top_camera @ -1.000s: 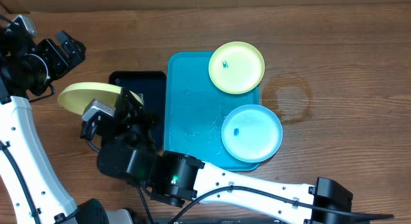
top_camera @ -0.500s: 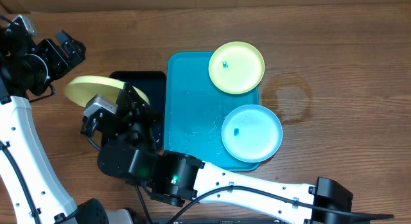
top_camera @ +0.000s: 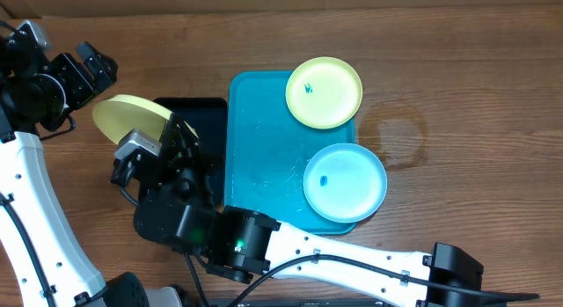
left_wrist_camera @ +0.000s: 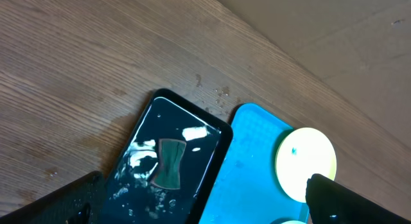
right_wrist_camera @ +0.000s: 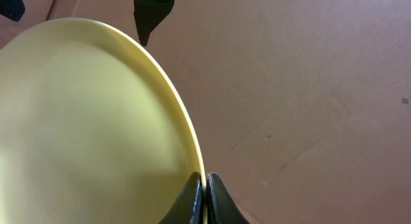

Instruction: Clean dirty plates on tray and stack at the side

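Note:
Next, I release the pale yellow-green plate from my right gripper over the wet ring on the wooden table (top_camera: 401, 120) beside the blue tray.
My right gripper (top_camera: 173, 131) is shut on the rim of a pale yellow-green plate (top_camera: 130, 119), which it holds tilted at the left end of the black tray. In the right wrist view the plate (right_wrist_camera: 96, 121) fills the left half and the gripper (right_wrist_camera: 204, 185) pinches its edge. On the cyan-blue tray (top_camera: 264, 157) lie a second yellow-green plate (top_camera: 324, 93) with a small blue smear and a light cyan plate (top_camera: 345, 182) with a blue smear. My left gripper (top_camera: 84, 68) hangs open at the far left, holding nothing, and looks down on the tray (left_wrist_camera: 250, 166) and a yellow-green plate (left_wrist_camera: 306, 163).
A narrow black tray (top_camera: 201, 113) lies against the blue tray's left side. In the left wrist view it (left_wrist_camera: 138, 185) holds water and a green sponge (left_wrist_camera: 170, 163). Bare wooden table (top_camera: 457, 96) lies to the right of the blue tray. A cardboard wall (left_wrist_camera: 334, 31) runs along the back.
The held plate has shifted slightly right and toward the back and turned so that more of its face shows from above. The left arm and the two plates on the tray have not moved.

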You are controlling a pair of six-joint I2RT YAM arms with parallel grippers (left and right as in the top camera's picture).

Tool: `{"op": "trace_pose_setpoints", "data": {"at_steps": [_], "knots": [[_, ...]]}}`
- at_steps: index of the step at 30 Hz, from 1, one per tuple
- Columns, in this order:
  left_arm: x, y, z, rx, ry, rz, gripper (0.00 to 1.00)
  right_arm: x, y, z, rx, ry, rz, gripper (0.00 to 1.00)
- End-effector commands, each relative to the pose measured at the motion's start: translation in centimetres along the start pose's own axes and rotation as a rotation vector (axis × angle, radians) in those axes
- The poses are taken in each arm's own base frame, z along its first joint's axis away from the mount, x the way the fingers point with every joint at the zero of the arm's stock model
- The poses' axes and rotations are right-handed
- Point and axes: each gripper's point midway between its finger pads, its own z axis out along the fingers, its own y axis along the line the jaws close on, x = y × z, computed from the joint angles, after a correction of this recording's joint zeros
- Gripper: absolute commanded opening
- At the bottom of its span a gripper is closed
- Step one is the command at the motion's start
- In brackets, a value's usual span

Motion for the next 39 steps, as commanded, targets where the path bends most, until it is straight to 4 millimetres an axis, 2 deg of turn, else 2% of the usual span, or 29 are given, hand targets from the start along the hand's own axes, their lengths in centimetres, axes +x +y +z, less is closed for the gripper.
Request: {"op": "trace_pose_setpoints", "data": {"at_steps": [1,33,36,39], "knots": [[-0.2,0.3,0.1,-0.011,-0.001,0.008,1.00,-1.8,-2.1,-0.8,0.011,-0.031,0.060,0.04],[-0.2,0.3,0.1,-0.011,-0.001,0.008,1.00,-1.9,-1.4,-0.8,-0.028,-0.043,0.057,0.04],[-0.2,0.3,0.1,-0.011,-0.001,0.008,1.00,-2.1,-0.6,-1.0,-0.065,-0.052,0.106,0.04],[-0.2,0.3,0.1,-0.011,-0.001,0.008,1.00,-1.5,1.4,-1.3,-0.165,-0.042,0.117,0.04]]}}
